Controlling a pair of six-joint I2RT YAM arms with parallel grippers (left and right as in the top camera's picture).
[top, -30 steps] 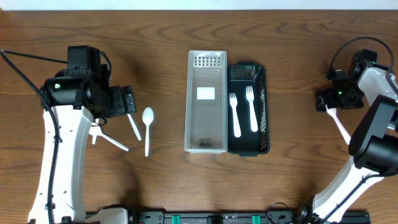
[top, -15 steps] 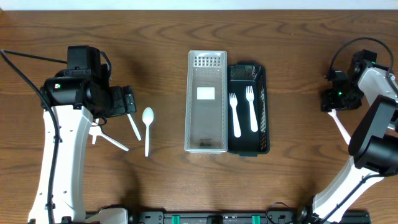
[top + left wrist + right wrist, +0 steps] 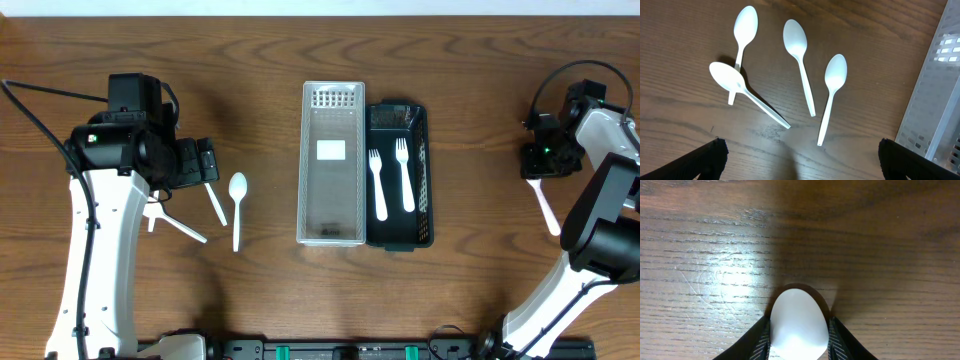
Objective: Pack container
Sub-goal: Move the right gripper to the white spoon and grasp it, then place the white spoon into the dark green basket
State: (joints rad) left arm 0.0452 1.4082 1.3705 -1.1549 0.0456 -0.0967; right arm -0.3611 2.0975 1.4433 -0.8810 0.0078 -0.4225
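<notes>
My right gripper is going to let go of the white spoon, setting it down between the white forks in the black tray (image 3: 393, 207).
Two containers stand side by side mid-table: a pale grey tray (image 3: 305, 170) and a black tray (image 3: 427, 170) that holds two white forks (image 3: 378, 185) (image 3: 404, 178). At the far right, my right gripper (image 3: 545, 158) (image 3: 799, 340) is shut on the bowl of a white spoon (image 3: 797, 327); its handle (image 3: 548, 208) trails toward the front. Several white spoons (image 3: 836, 72) (image 3: 795, 37) (image 3: 746, 22) lie on the wood at the left. My left gripper (image 3: 801, 160) (image 3: 205, 160) hovers over them, open and holding nothing.
In the overhead view one spoon (image 3: 237, 205) lies just right of the left gripper, and others are partly hidden under the arm. The grey tray's perforated wall (image 3: 935, 95) shows at the right edge of the left wrist view.
My right gripper has closed onto the spoon's bowl, and the spoon's handle has swung slightly. The left arm and its spoons have not moved.
</notes>
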